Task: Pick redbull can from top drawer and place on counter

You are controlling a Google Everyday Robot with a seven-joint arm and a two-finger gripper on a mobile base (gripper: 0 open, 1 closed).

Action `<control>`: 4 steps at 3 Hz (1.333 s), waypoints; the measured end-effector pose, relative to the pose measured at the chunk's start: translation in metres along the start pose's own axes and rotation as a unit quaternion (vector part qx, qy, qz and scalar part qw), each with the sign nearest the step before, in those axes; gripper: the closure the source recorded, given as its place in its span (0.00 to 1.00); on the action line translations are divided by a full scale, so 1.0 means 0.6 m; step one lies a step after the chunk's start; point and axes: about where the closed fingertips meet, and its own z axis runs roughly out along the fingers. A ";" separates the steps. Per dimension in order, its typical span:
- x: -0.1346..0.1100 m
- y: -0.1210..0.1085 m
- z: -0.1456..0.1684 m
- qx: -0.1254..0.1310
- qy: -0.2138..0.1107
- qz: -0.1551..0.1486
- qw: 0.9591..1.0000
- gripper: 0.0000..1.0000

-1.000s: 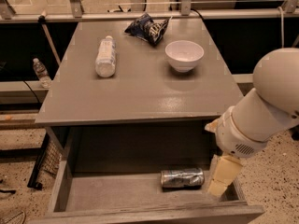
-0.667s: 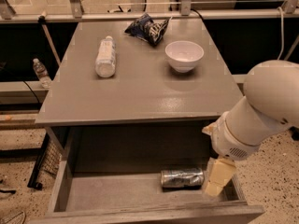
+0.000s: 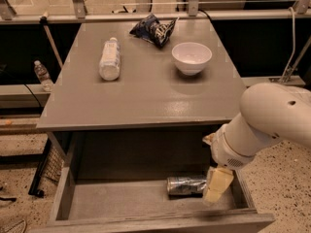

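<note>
My gripper should close on the redbull can's end [image 3: 202, 185] nearest the white arm, inside the open top drawer.
The redbull can [image 3: 185, 185] lies on its side on the floor of the open top drawer [image 3: 121, 201], towards the right. My gripper [image 3: 215, 185] hangs from the white arm [image 3: 272, 120] just right of the can, its cream finger [image 3: 217, 183] down inside the drawer at the can's right end. Whether it touches the can is not clear. The counter [image 3: 146, 91] is above the drawer.
On the counter lie a clear plastic bottle [image 3: 110, 58] at the left, a dark chip bag [image 3: 154, 29] at the back and a white bowl [image 3: 191, 57] at the right. Another bottle [image 3: 43, 74] stands on a ledge at the left. A rail [image 3: 155, 13] runs behind.
The arm and gripper have shifted slightly left and lower, closer to the can's right end. The can has not moved.
</note>
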 end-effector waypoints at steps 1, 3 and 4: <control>-0.001 -0.008 0.025 0.000 -0.008 -0.009 1.000 0.00; 0.007 -0.022 0.104 -0.009 -0.028 -0.013 0.999 0.00; 0.008 -0.024 0.106 -0.005 -0.027 -0.015 1.000 0.00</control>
